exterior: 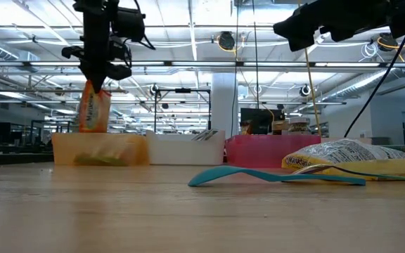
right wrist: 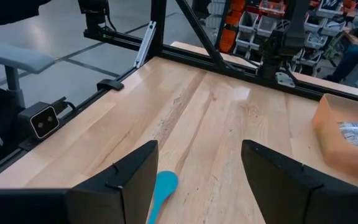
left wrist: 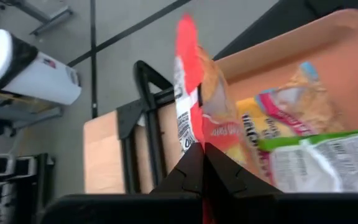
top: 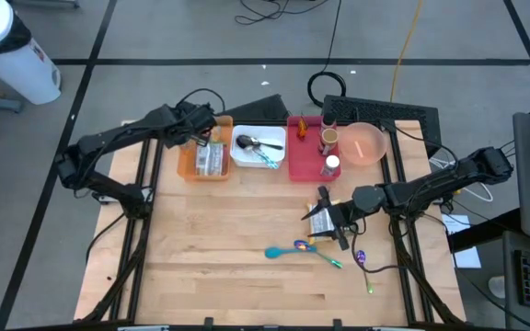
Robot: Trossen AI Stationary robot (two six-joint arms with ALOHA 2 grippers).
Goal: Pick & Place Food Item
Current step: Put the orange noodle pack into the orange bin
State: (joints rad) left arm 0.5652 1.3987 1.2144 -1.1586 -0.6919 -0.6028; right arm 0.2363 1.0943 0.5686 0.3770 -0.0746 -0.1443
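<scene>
Next, my left gripper lets go of the orange snack bag in the orange bin [top: 192, 154] [left wrist: 229, 158], between its packets and the black rail.
My left gripper [top: 201, 135] is over the orange bin [top: 189, 172] at the table's far left, shut on an orange snack bag [exterior: 93, 109] that hangs below it. The bin also holds other packets [left wrist: 303, 143]. My right gripper [top: 328, 213] is open and empty, up above the table at the right, over a yellow-and-white noodle packet [exterior: 350, 154] that lies flat on the table. A blue spoon [right wrist: 162, 190] lies on the near side of its fingers. My left gripper pinches the orange bag's upper sealed edge [left wrist: 199, 140] between its two shut fingers, coming from above and pointing down. The bag hangs upright below the fingers, and its lower end [exterior: 92, 130] is level with the orange bin's rim.
A white bin [top: 258, 147] with utensils, a red bin [top: 304, 164] with bottles and a pink bowl [top: 364, 143] stand along the far edge. Blue [top: 288, 248], green [top: 329, 260] and purple [top: 362, 257] spoons lie near the right gripper. Bare wood lies toward the near left.
</scene>
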